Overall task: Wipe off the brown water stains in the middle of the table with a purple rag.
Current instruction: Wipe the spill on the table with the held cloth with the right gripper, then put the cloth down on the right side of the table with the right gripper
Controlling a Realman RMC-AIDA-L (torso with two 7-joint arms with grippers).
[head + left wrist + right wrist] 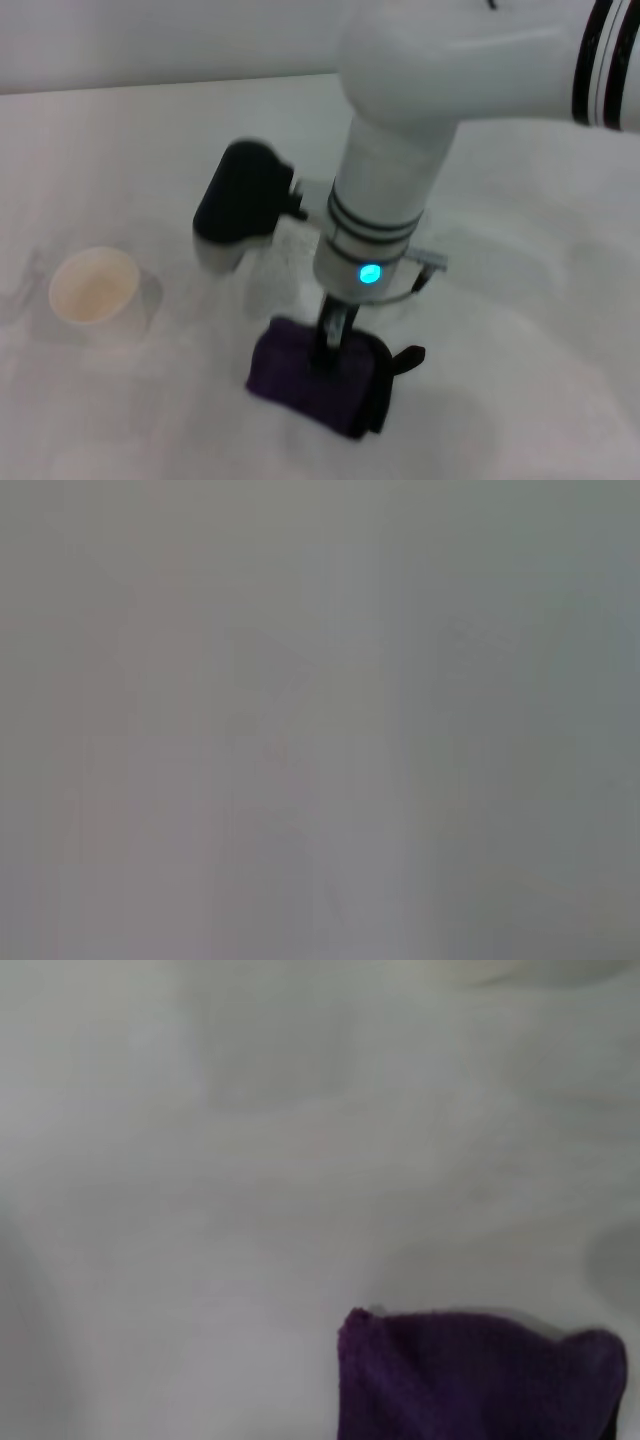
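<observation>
Next, I let go of the purple rag with my right gripper on the bare white table [509,246] beyond the rag's black tab, opposite the paper cup.
The purple rag [312,382] lies bunched on the white table [520,300] near the front centre, with its black tab sticking out to the right. My right gripper [333,340] comes straight down from above, shut on the top of the rag and pressing it to the tabletop. The rag also shows in the right wrist view [480,1375], with bare white table [250,1160] beyond it. No brown water stain shows in any view; it may be hidden under the rag or the arm. My left gripper is out of view; its wrist view shows only a blank grey surface.
A white paper cup [93,287] stands upright on the table to the left of the rag, about a hand's width away. The right arm's black wrist housing [243,195] hangs above the table between cup and rag.
</observation>
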